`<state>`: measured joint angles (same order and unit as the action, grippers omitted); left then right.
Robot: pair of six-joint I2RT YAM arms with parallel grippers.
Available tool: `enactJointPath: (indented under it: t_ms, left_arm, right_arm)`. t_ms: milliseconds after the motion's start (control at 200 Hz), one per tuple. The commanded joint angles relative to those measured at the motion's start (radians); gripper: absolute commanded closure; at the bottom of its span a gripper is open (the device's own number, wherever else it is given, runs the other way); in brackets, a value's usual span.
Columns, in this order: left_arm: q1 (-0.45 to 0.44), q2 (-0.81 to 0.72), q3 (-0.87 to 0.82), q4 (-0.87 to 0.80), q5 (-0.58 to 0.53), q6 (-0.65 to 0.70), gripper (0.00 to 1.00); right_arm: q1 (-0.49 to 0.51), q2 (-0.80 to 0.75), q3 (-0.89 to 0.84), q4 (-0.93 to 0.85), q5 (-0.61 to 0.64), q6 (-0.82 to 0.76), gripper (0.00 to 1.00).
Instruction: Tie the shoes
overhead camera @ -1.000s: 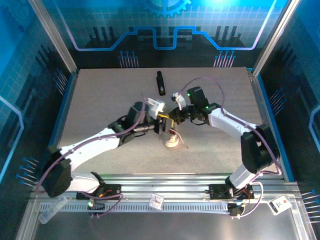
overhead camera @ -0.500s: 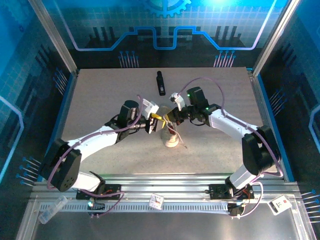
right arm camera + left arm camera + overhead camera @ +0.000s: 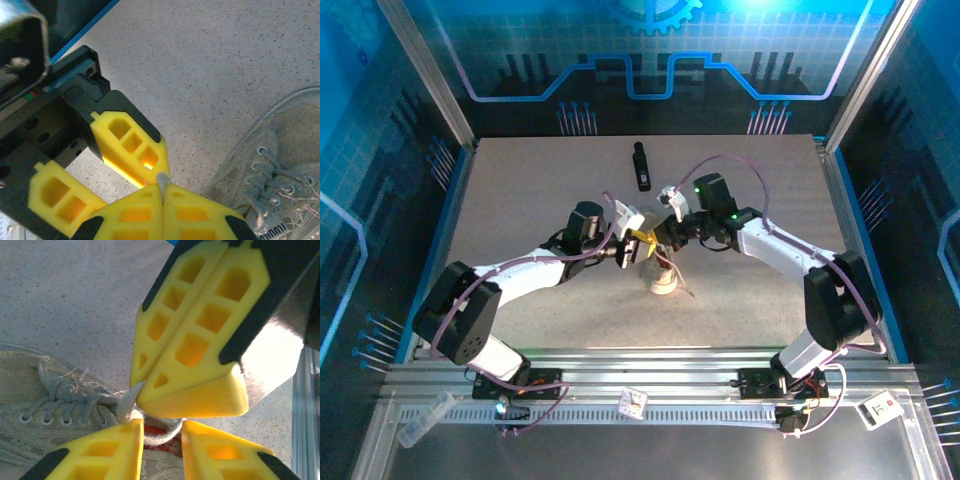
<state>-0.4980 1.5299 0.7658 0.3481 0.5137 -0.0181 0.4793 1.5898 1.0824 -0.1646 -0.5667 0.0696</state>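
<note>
My left gripper has the lace from my right gripper running across the gap between its fingers, so it should close next and take the lace (image 3: 163, 180) from my right gripper.
The off-white shoe (image 3: 662, 280) stands mid-table, its laced top (image 3: 47, 392) and red lining (image 3: 161, 436) below my left gripper (image 3: 161, 426). Both grippers meet just above it. My right gripper (image 3: 162, 187) is shut on a pale lace (image 3: 162, 178), whose end sticks out past the tips. In the left wrist view that lace (image 3: 127, 399) runs from the right gripper (image 3: 136, 390) down to the shoe, along the left gripper's left finger. The left gripper's fingers (image 3: 131, 144) stand a short gap apart, one tip touching the lace end, with nothing gripped between them.
A slim black bar-shaped object (image 3: 641, 166) lies on the table behind the shoe. A loose lace end (image 3: 688, 291) trails on the tabletop to the shoe's right. Blue walls and metal rails (image 3: 450, 215) border the speckled table.
My left arm drew back and its gripper came in to the right gripper's tips, jaws narrower than before. The right gripper has held still, shut on the lace.
</note>
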Motion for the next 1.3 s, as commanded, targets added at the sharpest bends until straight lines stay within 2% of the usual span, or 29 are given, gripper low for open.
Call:
enactJointPath:
  t_ms: [0, 170, 280, 375, 600, 1035, 1115, 1191, 1261, 1296]
  left_arm:
    - [0.010, 0.019, 0.023, 0.037, 0.033, 0.029, 0.76]
    - [0.034, 0.015, -0.001, 0.056, 0.006, 0.004, 0.76]
    - [0.085, 0.021, -0.039, 0.131, 0.057, -0.063, 0.61]
    - [0.095, 0.021, -0.055, 0.180, 0.108, -0.060, 0.56]
    - [0.092, 0.054, -0.024, 0.195, 0.178, -0.046, 0.57]
    - [0.070, 0.109, 0.024, 0.195, 0.212, -0.028, 0.60]
    - [0.067, 0.121, 0.039, 0.196, 0.215, -0.032, 0.67]
    - [0.067, 0.128, 0.049, 0.200, 0.215, -0.043, 0.84]
    - [0.068, 0.127, 0.052, 0.193, 0.197, -0.055, 1.00]
    - [0.072, 0.127, 0.053, 0.187, 0.186, -0.063, 1.00]
  right_arm:
    - [0.014, 0.001, 0.033, 0.002, -0.045, -0.016, 1.00]
    - [0.005, -0.005, 0.024, 0.001, -0.030, -0.013, 1.00]
    - [0.002, -0.011, 0.022, -0.008, -0.034, -0.021, 1.00]
    - [0.002, -0.011, 0.027, -0.019, -0.040, -0.029, 1.00]
    - [0.002, 0.000, 0.034, -0.013, -0.044, -0.020, 1.00]
    - [-0.004, 0.027, 0.058, -0.024, -0.065, -0.013, 1.00]
    - [-0.005, 0.033, 0.065, -0.027, -0.070, -0.012, 1.00]
    - [-0.008, 0.038, 0.070, -0.028, -0.074, -0.010, 1.00]
    - [-0.017, 0.033, 0.067, -0.021, -0.080, 0.000, 0.85]
    - [-0.028, 0.025, 0.059, -0.008, -0.084, 0.012, 0.75]
